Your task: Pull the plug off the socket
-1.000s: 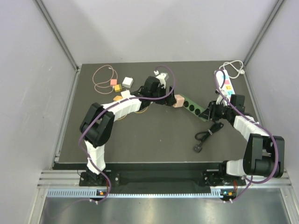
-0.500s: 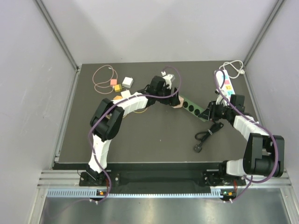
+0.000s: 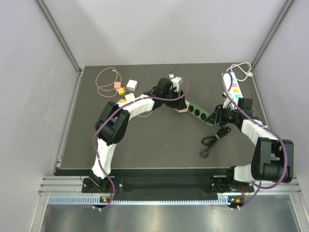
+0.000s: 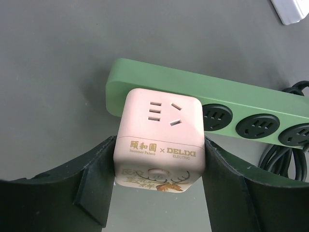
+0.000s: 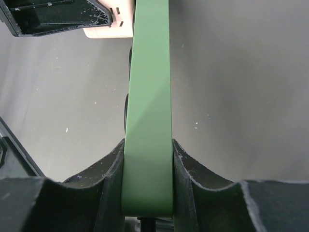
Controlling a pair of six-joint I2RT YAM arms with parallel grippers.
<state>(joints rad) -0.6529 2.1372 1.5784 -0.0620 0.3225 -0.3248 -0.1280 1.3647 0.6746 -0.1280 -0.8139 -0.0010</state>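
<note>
I am holding the green strip's cord end in my right gripper, far from the pink cube, so I need to take the strip's middle (image 3: 200, 113) with that gripper before my left gripper pulls.
A pink cube plug (image 4: 159, 137) sits in the left end of a green power strip (image 4: 217, 99). My left gripper (image 4: 159, 186) is shut on the pink cube, one finger on each side. In the top view the pink cube (image 3: 181, 107) and the green strip (image 3: 199, 111) lie at mid table, with the left gripper (image 3: 177, 103) on the cube. My right gripper (image 5: 147, 181) is shut on the near end of the green strip (image 5: 148, 111), and it shows in the top view (image 3: 218, 116) at the strip's right end.
A white power strip (image 3: 233, 86) with its cord lies at the back right. A black cord and plug (image 3: 210, 143) trail from the green strip. Small coloured cubes (image 3: 126, 89) and a looped thin cable (image 3: 105, 77) lie at the back left.
My left arm has swung toward the pink cube and its gripper has settled over it. The right arm and the green strip have stayed put.
</note>
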